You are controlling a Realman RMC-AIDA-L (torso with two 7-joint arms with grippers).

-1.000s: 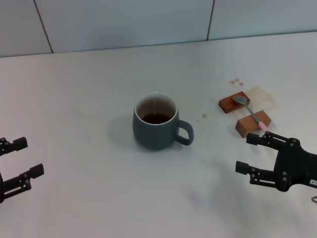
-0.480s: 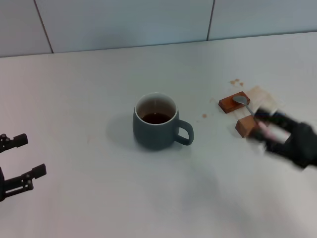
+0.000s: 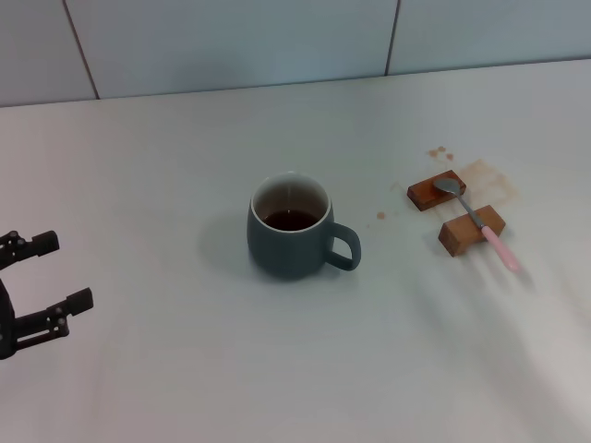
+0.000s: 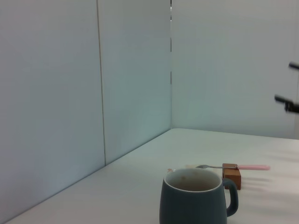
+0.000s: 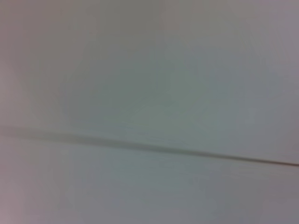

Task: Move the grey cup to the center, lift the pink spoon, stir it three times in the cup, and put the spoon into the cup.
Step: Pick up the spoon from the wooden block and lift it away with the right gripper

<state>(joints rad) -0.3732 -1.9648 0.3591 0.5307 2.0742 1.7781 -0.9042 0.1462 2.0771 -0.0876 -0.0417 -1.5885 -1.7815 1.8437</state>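
Note:
My right gripper will move to the pink spoon next and close on the middle of its handle (image 3: pixel 499 248), a little past the near wooden block.
The grey cup (image 3: pixel 291 240) stands upright near the middle of the white table, handle toward my right, with dark liquid inside; it also shows in the left wrist view (image 4: pixel 196 198). The pink spoon (image 3: pixel 482 224) lies across two brown wooden blocks to the right of the cup, silver bowl on the far block, pink handle pointing toward me; it also shows in the left wrist view (image 4: pixel 239 166). My left gripper (image 3: pixel 66 269) is open and empty at the left edge, well apart from the cup. My right gripper (image 4: pixel 288 84) shows only in the left wrist view, raised high above the table, fingers apart.
The far wooden block (image 3: pixel 436 190) and near block (image 3: pixel 471 229) carry the spoon. Brown stains (image 3: pixel 489 177) mark the table behind them. A tiled wall (image 3: pixel 277 41) runs along the table's far edge. The right wrist view shows only a blurred pale surface.
My right gripper moved from the lower right over the spoon's near end and out of the head view. My left gripper shifted slightly inward. Cup and spoon have not moved.

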